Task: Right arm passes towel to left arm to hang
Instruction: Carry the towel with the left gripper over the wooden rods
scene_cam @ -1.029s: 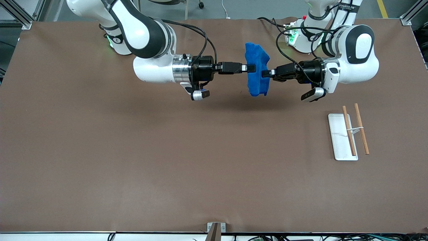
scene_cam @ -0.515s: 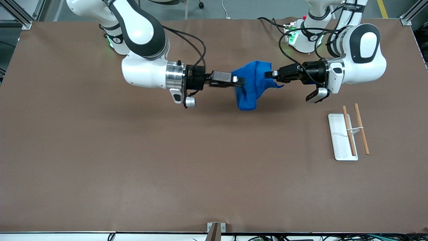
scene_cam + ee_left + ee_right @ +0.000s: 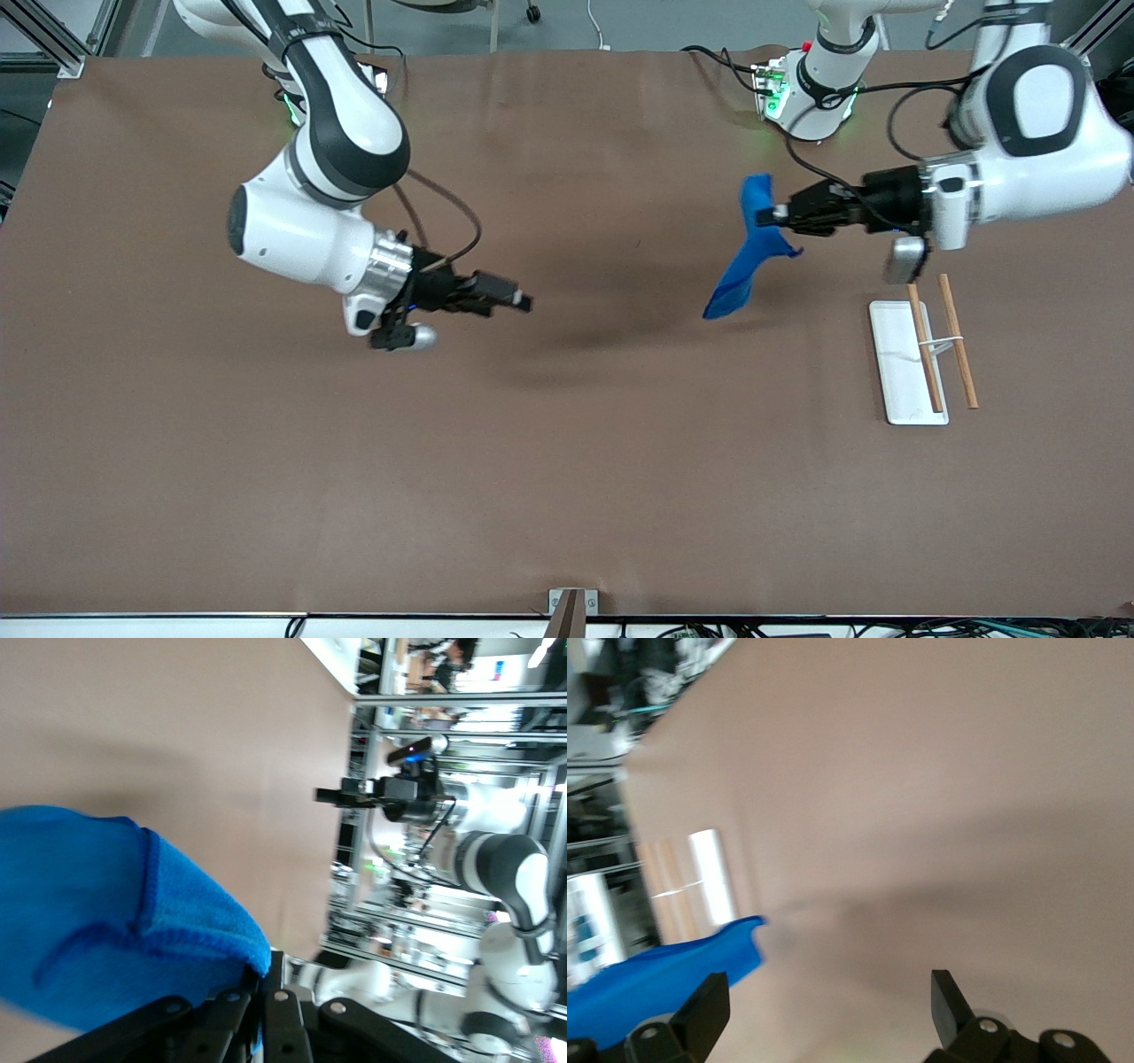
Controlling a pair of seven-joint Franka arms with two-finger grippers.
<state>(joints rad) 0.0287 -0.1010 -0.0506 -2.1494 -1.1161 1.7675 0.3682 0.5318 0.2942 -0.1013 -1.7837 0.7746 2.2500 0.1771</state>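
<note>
My left gripper is going to let go of the blue towel, now hanging in the air over the table, draped over the wooden rods (image 3: 932, 365) above the white base plate.
The blue towel (image 3: 747, 252) hangs in the air from my left gripper (image 3: 778, 213), which is shut on its upper edge over the table near the left arm's end. In the left wrist view the towel (image 3: 106, 921) fills the area at the closed left gripper (image 3: 261, 979). My right gripper (image 3: 524, 303) is open and empty, high over the middle of the table and well apart from the towel. The right wrist view shows its own jaws (image 3: 830, 992) wide apart, with the towel's edge (image 3: 656, 979) off to one side. The left wrist view shows the right gripper (image 3: 332, 795) farther off.
A white base plate (image 3: 897, 372) with two wooden rods (image 3: 924, 346) joined by a thin wire stands near the left arm's end, nearer to the front camera than the left gripper. The brown table (image 3: 567, 461) spreads all around.
The right gripper let go of the towel and drew back toward its own end of the table. The left gripper carried the towel toward the left arm's end.
</note>
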